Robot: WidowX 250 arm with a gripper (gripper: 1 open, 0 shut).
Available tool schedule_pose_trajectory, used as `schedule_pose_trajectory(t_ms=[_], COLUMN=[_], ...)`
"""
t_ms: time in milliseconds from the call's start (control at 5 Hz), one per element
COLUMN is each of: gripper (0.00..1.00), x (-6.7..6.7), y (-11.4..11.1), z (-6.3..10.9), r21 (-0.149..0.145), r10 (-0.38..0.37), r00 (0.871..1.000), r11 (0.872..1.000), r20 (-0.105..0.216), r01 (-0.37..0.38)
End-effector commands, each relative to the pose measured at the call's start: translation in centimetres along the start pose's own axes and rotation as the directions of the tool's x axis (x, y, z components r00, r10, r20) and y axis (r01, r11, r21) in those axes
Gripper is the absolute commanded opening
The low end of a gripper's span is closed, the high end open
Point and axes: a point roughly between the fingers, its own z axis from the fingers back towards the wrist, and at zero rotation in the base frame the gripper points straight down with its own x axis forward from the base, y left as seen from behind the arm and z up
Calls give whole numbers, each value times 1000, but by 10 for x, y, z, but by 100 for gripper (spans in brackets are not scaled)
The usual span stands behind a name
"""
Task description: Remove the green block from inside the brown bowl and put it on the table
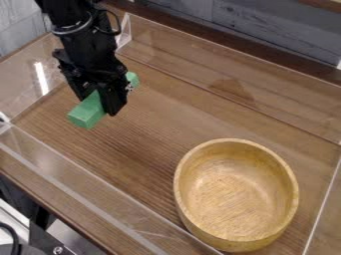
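Next, I set the green block down with my gripper on the open wood of the table (116, 142) near the clear front side, slightly nearer the brown bowl.
The green block (90, 113) hangs tilted in my black gripper (99, 100), which points straight down at the upper left and is shut on the block's middle, with green showing on both sides. The block's lower end is just above the table (186, 110) or touching it; I cannot tell which. The brown bowl (238, 192), round, of light wood with a thick rim, sits at the lower right with nothing inside it, well away from the gripper.
Clear acrylic walls (80, 189) edge the tabletop at the front, left and back. A grey slatted wall rises behind. Open wood surface lies between the gripper and the bowl.
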Motion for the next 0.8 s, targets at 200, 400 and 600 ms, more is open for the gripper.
schedule_pose_trajectory(t_ms=[200,400,600], gripper=[0,0,0], x=[7,7,7], y=[2,4,5], z=[-6,-12,-19], r21=[7,4,1], r10=[2,9,13], r00=[999,999,999], r11=[1000,1000,1000], r20=[35,37,38], r01=[-2,-9,-13])
